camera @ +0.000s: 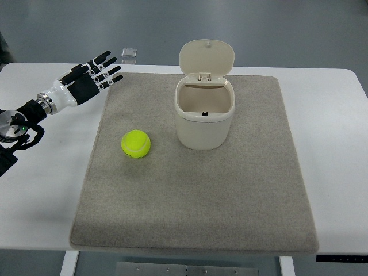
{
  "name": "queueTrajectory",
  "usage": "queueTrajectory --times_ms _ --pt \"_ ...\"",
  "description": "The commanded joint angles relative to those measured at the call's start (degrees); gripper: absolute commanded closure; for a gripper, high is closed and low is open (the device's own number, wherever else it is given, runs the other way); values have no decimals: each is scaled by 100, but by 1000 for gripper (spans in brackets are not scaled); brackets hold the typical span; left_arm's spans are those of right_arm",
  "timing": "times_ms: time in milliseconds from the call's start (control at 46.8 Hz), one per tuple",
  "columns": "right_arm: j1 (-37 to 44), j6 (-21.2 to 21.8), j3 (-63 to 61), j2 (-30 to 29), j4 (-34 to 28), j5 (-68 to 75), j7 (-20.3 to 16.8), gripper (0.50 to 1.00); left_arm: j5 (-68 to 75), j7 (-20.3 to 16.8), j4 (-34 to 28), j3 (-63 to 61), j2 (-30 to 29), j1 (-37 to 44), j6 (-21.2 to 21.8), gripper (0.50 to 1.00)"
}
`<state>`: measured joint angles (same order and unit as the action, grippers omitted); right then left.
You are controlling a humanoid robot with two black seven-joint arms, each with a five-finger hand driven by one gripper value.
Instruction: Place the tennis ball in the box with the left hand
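Note:
My left gripper should move to the tennis ball on the grey mat next and close around the ball's sides (136,144), between thumb and fingers.
A yellow-green tennis ball (136,144) lies on the grey mat (195,201), left of centre. To its right stands a cream box (204,118) with its hinged lid (207,57) swung up and back, showing an empty inside. My left hand (92,75) hovers over the table's far left, above and left of the ball, well apart from it. Its black-and-white fingers (106,72) are stretched out and hold nothing. The right arm does not show.
The mat covers most of a white table (333,126). A small clear square object (129,53) lies beyond the table's far edge, near the left hand's fingertips. Grey floor surrounds the table.

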<state>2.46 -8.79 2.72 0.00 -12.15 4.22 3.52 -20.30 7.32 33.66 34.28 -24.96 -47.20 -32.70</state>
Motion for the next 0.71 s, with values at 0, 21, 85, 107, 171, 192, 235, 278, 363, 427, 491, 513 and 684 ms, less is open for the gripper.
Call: queueTrajectory --times_ms 0,21,85,107,171,192,235,278,363,427,491,513,684 --pt "0 -8 0 0 3 0 0 599 9 7 0 0 0 0 0 508" --pt "0 0 0 0 3 0 0 597 9 7 0 0 0 -9 0 508" --pt "0 0 0 0 3 0 0 597 9 7 0 -9 0 -9 0 508" --pt "0 -8 0 0 3 0 0 599 18 7 0 -9 0 -9 0 506" --pt "0 0 0 0 3 0 0 599 18 7 0 -9 0 -9 0 508" --pt "0 0 0 0 3 0 0 599 9 7 0 0 0 -9 9 508" --pt "0 0 0 0 2 0 0 597 9 7 -8 0 0 -9 9 508" --pt "0 0 0 0 3 0 0 597 9 7 -26 -9 0 -17 26 508" --pt "0 0 0 0 3 0 0 599 9 7 -35 0 -9 -35 62 508" --pt "0 0 0 0 -6 0 0 599 0 -2 -44 0 -9 -35 62 508" --pt "0 0 0 0 3 0 0 597 0 -2 -44 17 -9 -35 70 508" --pt "0 0 0 0 3 9 0 597 0 -2 -44 18 -9 -35 70 506" --pt "0 0 0 0 2 0 0 599 0 -2 -8 18 0 -79 141 508"
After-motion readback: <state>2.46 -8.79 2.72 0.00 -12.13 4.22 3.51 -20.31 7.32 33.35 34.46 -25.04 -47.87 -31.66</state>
